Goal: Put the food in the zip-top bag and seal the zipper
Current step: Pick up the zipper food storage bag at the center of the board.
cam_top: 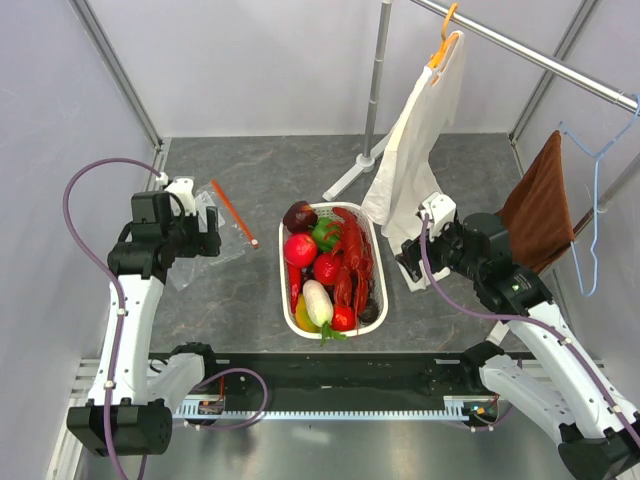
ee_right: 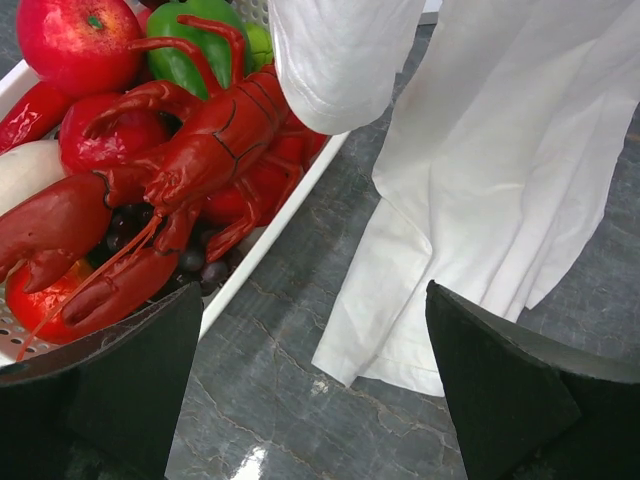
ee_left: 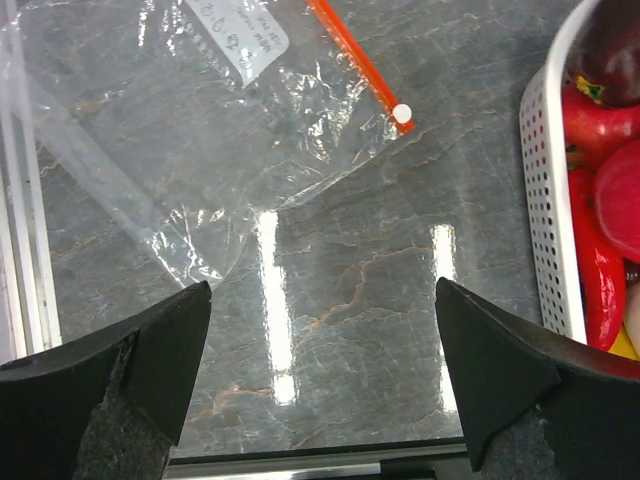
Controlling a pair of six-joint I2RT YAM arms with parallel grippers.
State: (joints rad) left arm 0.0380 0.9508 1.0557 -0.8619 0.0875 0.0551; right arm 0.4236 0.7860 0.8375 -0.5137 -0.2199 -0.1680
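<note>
Next, I need to move my left gripper to the middle of the orange-red zipper (cam_top: 234, 213) (ee_left: 344, 42) on the clear zip-top bag and close it there.
The clear zip-top bag (cam_top: 212, 232) lies flat on the table at the left, its orange-red zipper (cam_top: 232, 212) along the far right edge. In the left wrist view the bag (ee_left: 190, 130) and zipper (ee_left: 355, 65) lie ahead of my open, empty left gripper (ee_left: 323, 365). The food fills a white slotted basket (cam_top: 375, 262): red fruits (cam_top: 300, 250), a green pepper (cam_top: 324, 234), a purple bulb (cam_top: 299, 215), a white radish (cam_top: 317, 302), a red lobster (ee_right: 200, 150). My right gripper (ee_right: 310, 385) is open and empty beside the basket's right side.
A white cloth (cam_top: 418, 140) hangs from a rail on an orange hanger and drapes down close to the right gripper (cam_top: 415, 255). A brown cloth (cam_top: 538, 210) hangs at the right. A metal stand pole (cam_top: 375, 90) rises behind the basket.
</note>
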